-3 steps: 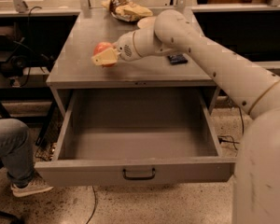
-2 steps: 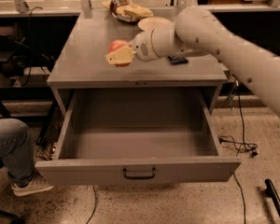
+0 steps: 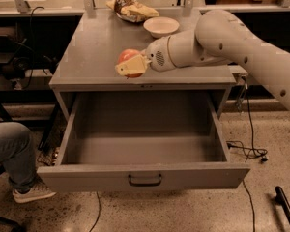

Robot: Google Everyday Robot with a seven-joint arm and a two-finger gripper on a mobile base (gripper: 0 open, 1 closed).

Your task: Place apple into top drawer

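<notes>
Next, I let go of the apple with my gripper near the middle of the open drawer's grey bottom (image 3: 130,122), back behind the dark handle.
The apple (image 3: 129,57), orange-red and round, is held between my gripper's (image 3: 131,64) pale yellow fingers, just above the front edge of the cabinet top (image 3: 96,42). The gripper is shut on it. My white arm reaches in from the right. The top drawer (image 3: 145,175) is pulled wide open below and in front of the apple, grey and empty, with a small dark bar handle (image 3: 145,180) on its front panel.
A white bowl (image 3: 161,26) and a yellow-brown snack bag (image 3: 132,8) sit at the back of the cabinet top. A seated person's jeans leg and shoe (image 3: 14,158) are at lower left. Cables lie on the floor at right.
The view has not shifted. The gripper with the apple has moved forward toward the cabinet's front edge, nearer the open drawer.
</notes>
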